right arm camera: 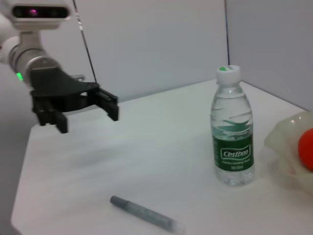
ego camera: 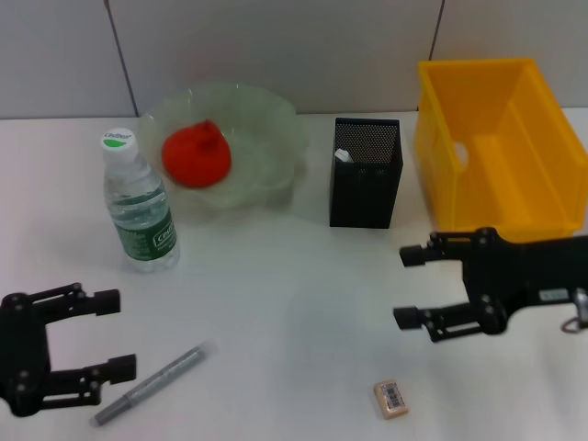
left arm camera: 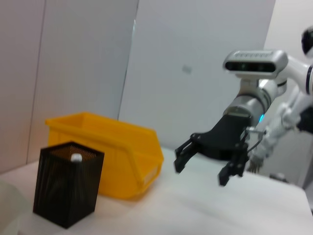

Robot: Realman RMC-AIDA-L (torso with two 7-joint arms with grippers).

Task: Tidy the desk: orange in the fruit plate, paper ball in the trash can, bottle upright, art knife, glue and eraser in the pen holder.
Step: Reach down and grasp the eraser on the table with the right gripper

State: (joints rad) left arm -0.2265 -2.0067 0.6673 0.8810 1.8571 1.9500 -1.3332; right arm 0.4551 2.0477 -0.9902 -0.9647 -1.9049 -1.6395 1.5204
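The eraser still belongs in the pen holder, so next my right gripper closes around the middle of the eraser (ego camera: 391,400).
The orange (ego camera: 196,153) lies in the pale green fruit plate (ego camera: 276,115). Left of it, the bottle (ego camera: 138,207) stands upright. A white cap (ego camera: 342,156) that looks like the glue shows inside the black mesh pen holder (ego camera: 366,175). The grey art knife (ego camera: 152,384) lies near the front edge, just right of my open left gripper (ego camera: 117,333). Front right of centre lies the eraser (ego camera: 391,400), below my open right gripper (ego camera: 407,287). Both grippers hold nothing. The yellow trash can (ego camera: 496,138) stands at the back right. The paper ball is partly visible inside it.
The left wrist view shows the right gripper (left arm camera: 202,171) hovering over the table beside the trash can (left arm camera: 112,152) and pen holder (left arm camera: 66,183). In the right wrist view, the left gripper (right arm camera: 88,120) hangs beyond the art knife (right arm camera: 144,214) and bottle (right arm camera: 233,134).
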